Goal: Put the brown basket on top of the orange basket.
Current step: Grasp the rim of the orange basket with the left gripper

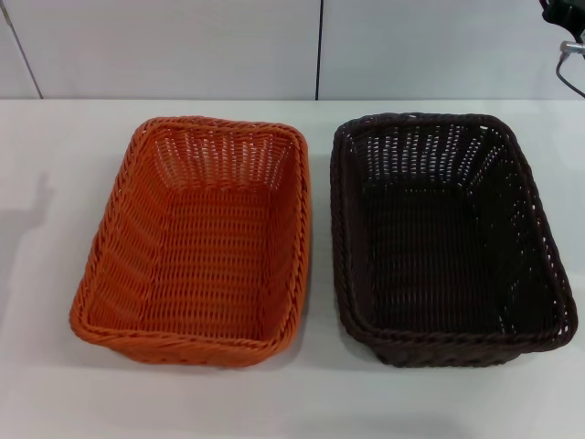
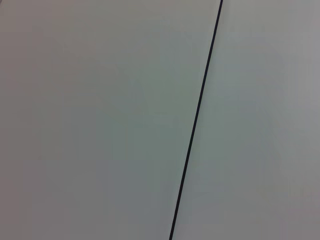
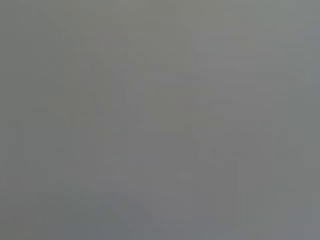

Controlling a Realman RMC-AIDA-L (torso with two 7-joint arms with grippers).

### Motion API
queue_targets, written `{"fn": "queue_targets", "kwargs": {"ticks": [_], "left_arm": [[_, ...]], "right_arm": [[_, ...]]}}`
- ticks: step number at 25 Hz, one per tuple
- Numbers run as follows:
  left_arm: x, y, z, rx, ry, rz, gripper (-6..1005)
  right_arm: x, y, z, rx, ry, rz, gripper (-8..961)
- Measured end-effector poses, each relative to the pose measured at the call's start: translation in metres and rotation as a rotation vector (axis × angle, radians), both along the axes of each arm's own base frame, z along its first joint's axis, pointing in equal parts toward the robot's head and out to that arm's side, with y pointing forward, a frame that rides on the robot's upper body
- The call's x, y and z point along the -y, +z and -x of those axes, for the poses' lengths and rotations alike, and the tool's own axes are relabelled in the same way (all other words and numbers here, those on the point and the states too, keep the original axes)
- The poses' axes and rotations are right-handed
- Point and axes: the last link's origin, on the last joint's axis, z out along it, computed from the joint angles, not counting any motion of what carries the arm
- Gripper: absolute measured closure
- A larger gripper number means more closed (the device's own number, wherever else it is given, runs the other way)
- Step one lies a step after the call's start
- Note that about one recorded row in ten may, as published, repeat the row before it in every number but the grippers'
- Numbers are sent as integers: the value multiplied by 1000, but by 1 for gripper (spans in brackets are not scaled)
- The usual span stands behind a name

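My left gripper is to close on the middle of the long rim (image 1: pixel 107 221) of the orange basket, on the side away from the brown basket.
The orange basket (image 1: pixel 206 247) stands empty on the left half of the white table in the head view. Right beside it, separated by a narrow gap, sits the brown basket (image 1: pixel 439 238), also empty and the same size. Both rest flat with their long sides running away from me. A dark piece of my right arm with a cable (image 1: pixel 564 32) pokes in at the top right corner, above and behind the brown basket and clear of it. My left gripper is out of view. Both wrist views show only blank pale surfaces.
The white table (image 1: pixel 55 183) stretches around both baskets. A pale wall with vertical seams (image 1: pixel 318 50) rises behind it. The left wrist view shows a pale panel with one dark seam (image 2: pixel 197 120).
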Motion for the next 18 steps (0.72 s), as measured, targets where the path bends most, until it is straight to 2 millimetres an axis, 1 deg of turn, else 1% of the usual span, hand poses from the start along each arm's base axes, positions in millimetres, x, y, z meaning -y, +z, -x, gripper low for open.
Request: {"fn": "queue_targets", "kwargs": {"ticks": [14, 18], "left_arm": [[-1, 0, 1, -7, 8, 6, 186], [0, -1, 1, -35, -6, 33, 187]], "right_arm": [[0, -1, 1, -11, 3, 6, 285], [0, 0, 1, -2, 11, 6, 285]]}}
